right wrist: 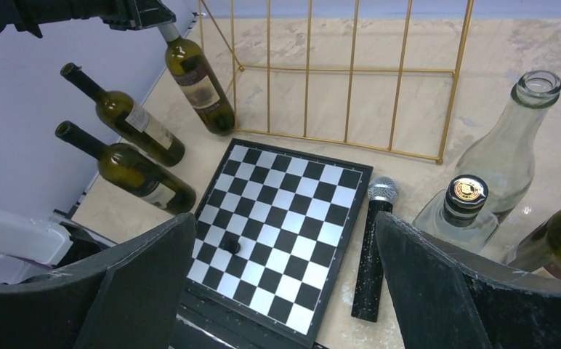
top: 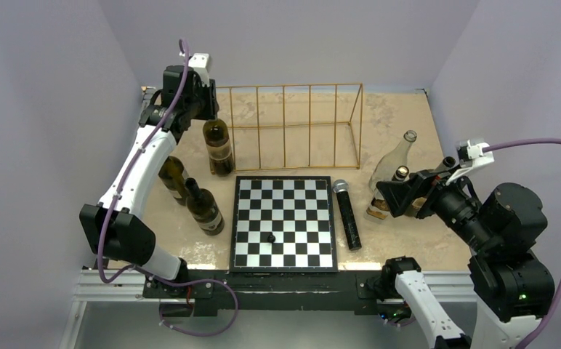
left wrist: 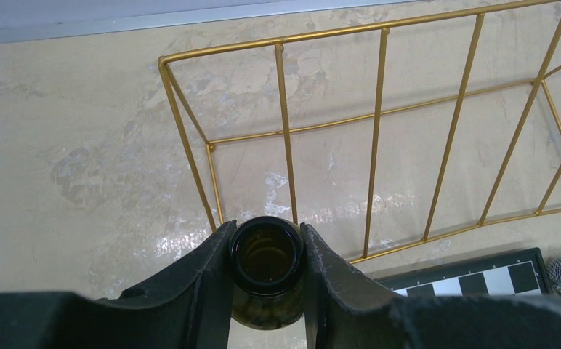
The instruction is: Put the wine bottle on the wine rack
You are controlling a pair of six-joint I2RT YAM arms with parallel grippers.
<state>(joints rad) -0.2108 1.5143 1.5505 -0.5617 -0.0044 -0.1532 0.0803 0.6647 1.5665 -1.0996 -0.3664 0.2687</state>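
Note:
Next, my left gripper lets go of the dark green wine bottle in the wine rack's end slot [top: 222,144] [left wrist: 245,163] closest to the two green bottles.
My left gripper [top: 206,110] is shut on the neck of a dark green wine bottle [top: 219,147] that is at the leftmost slot of the gold wire wine rack [top: 292,127]. In the left wrist view the gripper [left wrist: 267,251] clamps the open bottle mouth [left wrist: 266,253], with the rack [left wrist: 379,138] beyond it. The right wrist view shows that bottle [right wrist: 198,83] beside the rack [right wrist: 336,73]. My right gripper [top: 401,196] is open and empty over the table's right side; its fingers [right wrist: 147,291] frame the chessboard.
Two more green bottles [top: 203,207] [top: 174,179] stand at the left. A chessboard [top: 283,222] with one black piece [top: 271,238] lies at the front centre, a microphone [top: 347,214] to its right. A clear glass bottle [top: 394,161] and capped bottles [right wrist: 461,207] stand at the right.

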